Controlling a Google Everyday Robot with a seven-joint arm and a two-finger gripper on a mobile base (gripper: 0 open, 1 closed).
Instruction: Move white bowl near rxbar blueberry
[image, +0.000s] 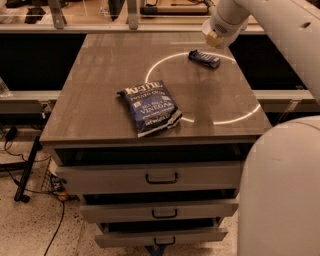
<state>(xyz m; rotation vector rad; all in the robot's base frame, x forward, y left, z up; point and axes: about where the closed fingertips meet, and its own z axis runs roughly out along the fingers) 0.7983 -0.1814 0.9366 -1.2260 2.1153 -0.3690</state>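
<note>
My gripper will release the white bowl, now in the air above the table's far edge, on the table (222, 52) beside the rxbar blueberry, on the side toward my arm.
The white bowl (214, 40) shows as a small pale round shape at the end of my arm, in the air above the table's far right edge. My gripper (217, 31) is shut on it, mostly hidden by the wrist. The rxbar blueberry (204, 58), a small dark blue bar, lies flat on the table just below and slightly left of the bowl, a short way apart from it.
A large dark blue Kettle chip bag (150, 106) lies near the table's (95, 95) front middle. A bright light ring (230, 119) marks the right half. Drawers (162, 177) stand partly open under the top. My white body (280, 190) fills the lower right.
</note>
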